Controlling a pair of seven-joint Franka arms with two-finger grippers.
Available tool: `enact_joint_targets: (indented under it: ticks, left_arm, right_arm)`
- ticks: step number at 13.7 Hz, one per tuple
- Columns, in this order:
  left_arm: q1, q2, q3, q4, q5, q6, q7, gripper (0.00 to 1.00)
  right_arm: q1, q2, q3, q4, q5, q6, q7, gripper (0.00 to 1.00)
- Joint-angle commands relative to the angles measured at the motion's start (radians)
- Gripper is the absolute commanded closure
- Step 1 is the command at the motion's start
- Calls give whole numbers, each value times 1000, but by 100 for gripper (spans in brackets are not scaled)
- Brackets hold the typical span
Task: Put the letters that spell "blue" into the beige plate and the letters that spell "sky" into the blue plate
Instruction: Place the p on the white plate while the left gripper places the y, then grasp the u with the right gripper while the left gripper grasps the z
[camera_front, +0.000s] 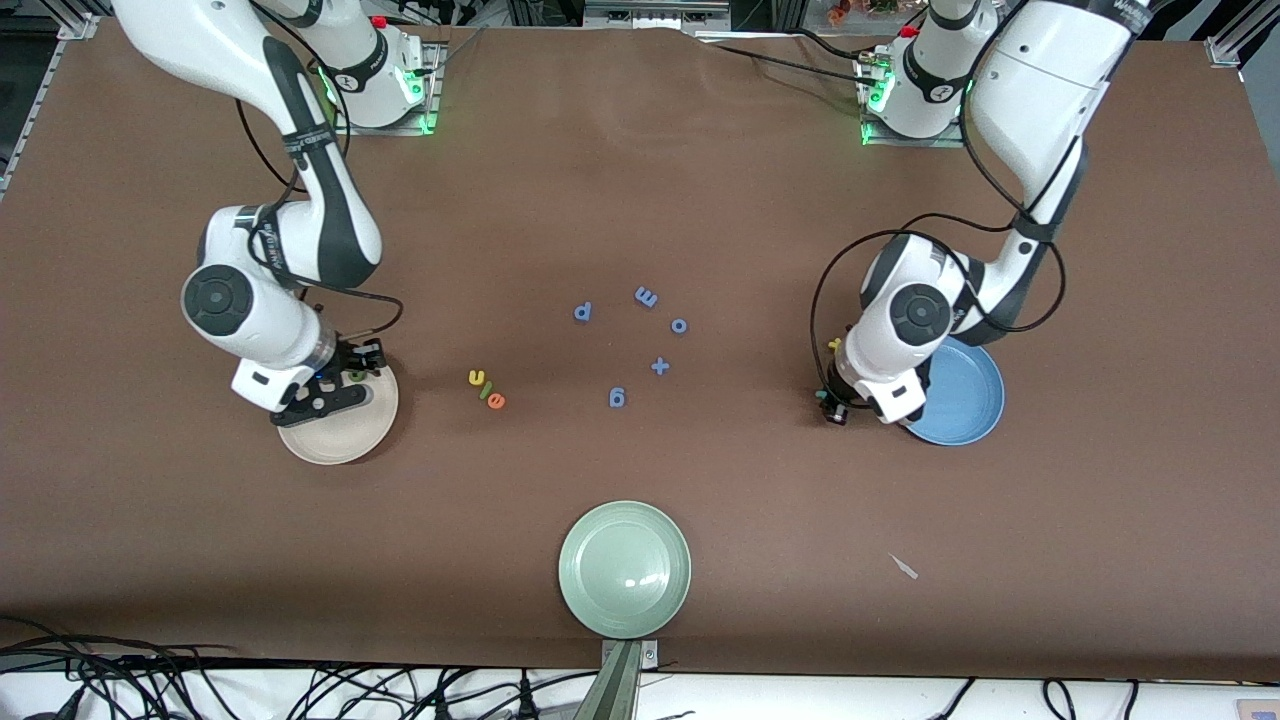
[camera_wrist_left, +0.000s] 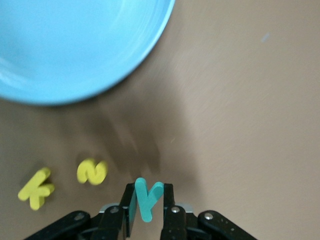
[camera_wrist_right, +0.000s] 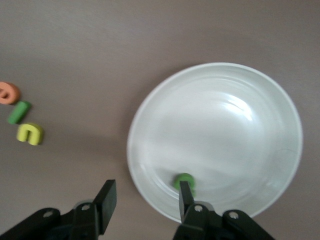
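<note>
Next, I set the teal y down near the middle of the blue plate (camera_front: 936, 401) (camera_wrist_left: 67, 7) using my left gripper. The y is just over the table now.
My left gripper (camera_wrist_left: 148, 201) is shut on the teal y (camera_wrist_left: 146, 198), just over the brown table beside the blue plate (camera_wrist_left: 75, 45). The yellow s (camera_wrist_left: 92, 171) and yellow k (camera_wrist_left: 36, 188) lie on the table close by. In the front view this gripper (camera_front: 833, 407) sits at the blue plate's (camera_front: 965, 405) rim and the y shows at its fingertips. My right gripper (camera_wrist_right: 147, 197) hangs open over the rim of the beige plate (camera_wrist_right: 225, 125), holding nothing. The dark green b (camera_wrist_right: 185, 181) lies in that plate by one finger. The yellow u (camera_front: 477, 378), green l (camera_front: 484, 391) and orange e (camera_front: 495, 401) lie together beside the beige plate (camera_front: 335, 440).
Several all-blue letters and a plus sign (camera_front: 659, 366) are scattered at the table's middle. A pale green plate (camera_front: 624, 568) stands near the front edge. A small scrap (camera_front: 904, 567) lies nearer the front camera than the blue plate.
</note>
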Motion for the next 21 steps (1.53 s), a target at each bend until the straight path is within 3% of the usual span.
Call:
enact_joint_targets:
  ticks: [1, 5, 6, 15, 16, 17, 18, 19, 21]
  left_arm:
    - [56, -29, -3, 73, 40, -149, 68, 100]
    - [136, -42, 0, 58, 45, -186, 221, 100]
    - [159, -43, 0, 52, 45, -188, 249, 100]
    - [223, -52, -3, -45, 120, -185, 321, 100]
    - [226, -52, -3, -46, 123, -186, 321, 89]
    - [226, -52, -3, -46, 123, -186, 324, 63]
    - [228, -52, -3, -45, 123, -188, 344, 48]
    - [231, -56, -3, -40, 123, -191, 368, 39]
    - [237, -60, -9, -3, 114, -235, 376, 35]
  right_arm:
    - [17, 6, 70, 19, 16, -8, 159, 41]
    - [18, 55, 153, 17, 16, 81, 337, 39]
    - [27, 64, 156, 16, 16, 98, 351, 36]
    - [63, 137, 156, -6, 16, 176, 443, 35]
    - [61, 140, 156, -14, 14, 187, 443, 36]
    - [59, 144, 156, -23, 16, 199, 443, 36]
    - [59, 144, 156, -26, 16, 207, 443, 36]
    - [61, 146, 156, -26, 16, 207, 445, 36]
    - [61, 153, 156, -26, 16, 210, 445, 36]
